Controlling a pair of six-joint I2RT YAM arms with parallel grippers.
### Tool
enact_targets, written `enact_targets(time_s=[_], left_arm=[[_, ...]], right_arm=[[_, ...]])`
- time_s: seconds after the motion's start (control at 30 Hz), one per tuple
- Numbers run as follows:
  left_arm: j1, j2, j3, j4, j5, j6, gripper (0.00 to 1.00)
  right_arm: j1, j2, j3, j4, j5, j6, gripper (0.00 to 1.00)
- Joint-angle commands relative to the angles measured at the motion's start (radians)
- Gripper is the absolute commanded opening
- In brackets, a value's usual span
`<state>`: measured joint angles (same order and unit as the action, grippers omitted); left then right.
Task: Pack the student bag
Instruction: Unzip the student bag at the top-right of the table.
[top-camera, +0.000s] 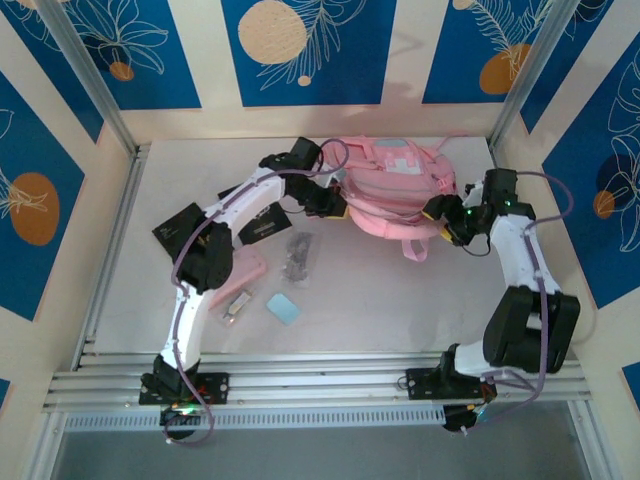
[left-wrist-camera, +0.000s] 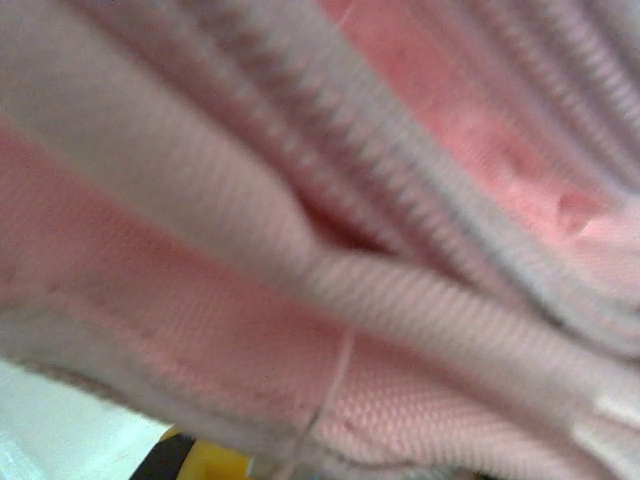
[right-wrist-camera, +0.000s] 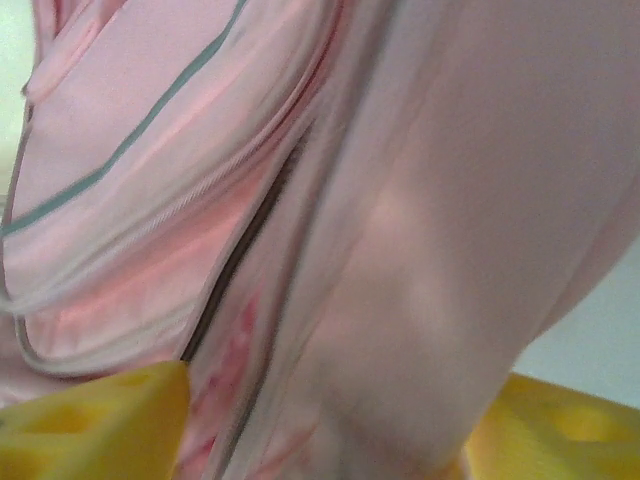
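Next, my left gripper lets go of the student bag's left side on the table (top-camera: 321, 203), beside the black books.
The student bag (top-camera: 395, 180), a soft pink backpack with a pale blue patch, lies at the back of the table. My left gripper (top-camera: 325, 203) is at its left edge. In the left wrist view, pink fabric and zipper trim (left-wrist-camera: 330, 280) press against the camera, and just a yellow fingertip (left-wrist-camera: 205, 462) peeks out below. My right gripper (top-camera: 440, 215) is at the bag's right edge. Its yellow fingers (right-wrist-camera: 100, 425) stand on either side of a thick fold of the bag (right-wrist-camera: 420, 260) and are wide open around it.
Two black notebooks (top-camera: 185, 225) (top-camera: 262, 226) lie left of the bag. Nearer are a flat pink pencil case (top-camera: 245, 268), a dark chain-like bundle (top-camera: 297, 256), a small metal item (top-camera: 235, 306) and a light blue pad (top-camera: 284, 308). Metal frame posts stand at the table's corners.
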<state>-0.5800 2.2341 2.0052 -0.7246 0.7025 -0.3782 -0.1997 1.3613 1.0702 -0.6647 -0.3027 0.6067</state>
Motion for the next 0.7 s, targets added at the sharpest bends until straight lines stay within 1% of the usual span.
enact_targets(time_s=[0.0,0.07,0.13,0.17,0.27,0.33,0.43,0.53,0.67], left_arm=[[-0.066,-0.093,-0.045,0.295,0.038,-0.305,0.00],[-0.081,-0.110,-0.114,0.494,0.039,-0.471,0.00],[-0.092,-0.120,-0.163,0.642,0.022,-0.576,0.00],[-0.099,-0.116,-0.170,0.674,0.012,-0.603,0.00],[-0.112,-0.106,-0.164,0.686,0.009,-0.618,0.00],[-0.116,-0.108,-0.176,0.701,0.019,-0.632,0.00],[-0.116,-0.122,-0.217,0.704,0.036,-0.638,0.00],[-0.116,-0.148,-0.273,0.683,0.039,-0.623,0.00],[-0.116,-0.179,-0.327,0.668,0.044,-0.611,0.00]], right_arm=[[0.040,-0.131,-0.084,0.043,-0.062,0.221,0.87],[0.077,-0.202,-0.148,0.055,-0.059,0.313,0.96],[0.115,-0.269,-0.203,0.077,-0.053,0.400,0.98],[0.137,-0.305,-0.236,0.100,-0.042,0.453,0.98],[0.189,-0.403,-0.335,0.197,0.046,0.597,0.99],[0.204,-0.447,-0.395,0.279,0.109,0.668,0.99],[0.212,-0.482,-0.498,0.511,0.167,0.738,0.99],[0.213,-0.464,-0.525,0.616,0.223,0.757,0.99],[0.217,-0.358,-0.503,0.713,0.239,0.726,1.00]])
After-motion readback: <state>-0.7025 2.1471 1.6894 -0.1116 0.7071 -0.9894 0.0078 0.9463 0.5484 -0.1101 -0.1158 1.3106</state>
